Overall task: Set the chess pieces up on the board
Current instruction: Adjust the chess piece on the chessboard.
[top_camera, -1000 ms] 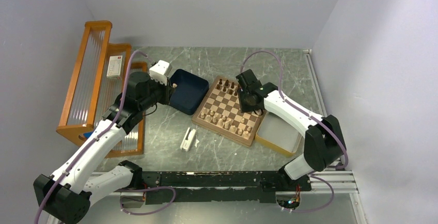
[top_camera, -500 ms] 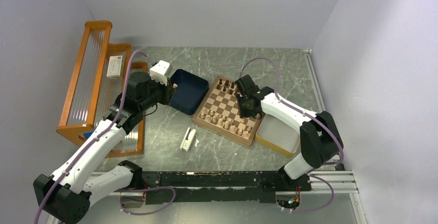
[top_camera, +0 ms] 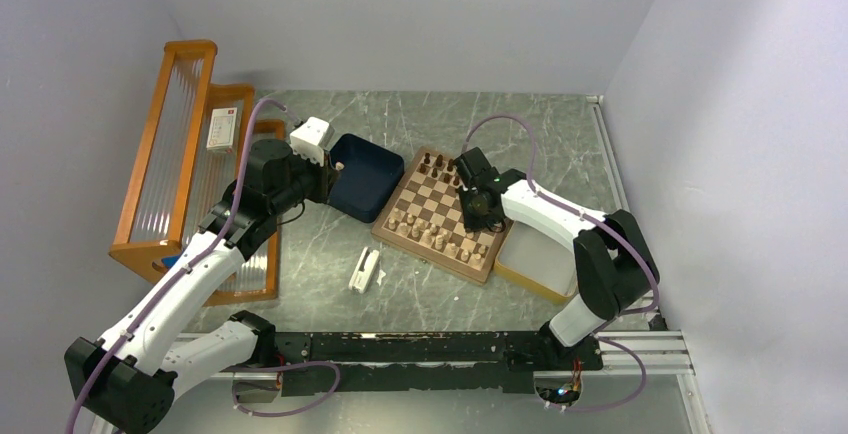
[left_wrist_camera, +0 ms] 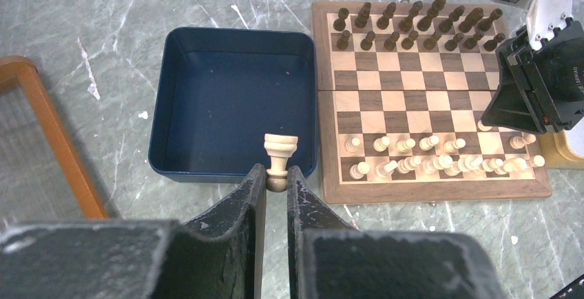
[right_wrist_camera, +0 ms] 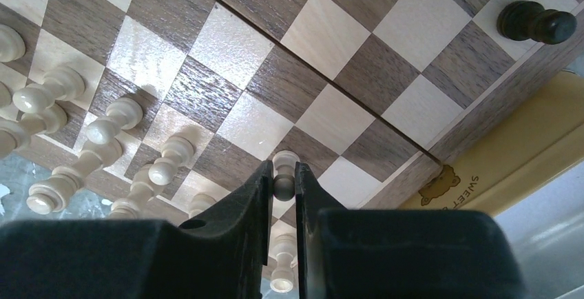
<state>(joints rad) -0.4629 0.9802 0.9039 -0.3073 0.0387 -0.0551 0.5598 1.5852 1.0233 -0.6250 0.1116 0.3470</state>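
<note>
I should use my right gripper to set the pale pawn down and let go of it on the empty dark square (top_camera: pixel 458 240) (right_wrist_camera: pixel 228 164) beside the nearest end of the pale pawn row.
The board (top_camera: pixel 437 199) lies mid-table. Dark chess pieces (left_wrist_camera: pixel 413 27) fill its two far rows, and pale ones (left_wrist_camera: pixel 441 158) stand in the near rows. My left gripper (left_wrist_camera: pixel 276 175) hangs over the near rim of the dark blue tray (left_wrist_camera: pixel 160 116), shut on the round head of a pale pawn (left_wrist_camera: pixel 280 149). My right gripper (right_wrist_camera: pixel 283 183) sits low over the board's near right corner (right_wrist_camera: pixel 330 116), shut on the round head of a pale pawn (right_wrist_camera: pixel 284 162). Whether that pawn rests on its square is unclear.
A pale yellow-rimmed tray (top_camera: pixel 540 259) touches the board's right side. An orange wooden rack (top_camera: pixel 190 154) stands along the left wall. A small white object (top_camera: pixel 365 271) lies on the marble in front of the board.
My right gripper moved left and down over the board's near right corner and closed on a pale pawn. The left arm and its piece have stayed still.
</note>
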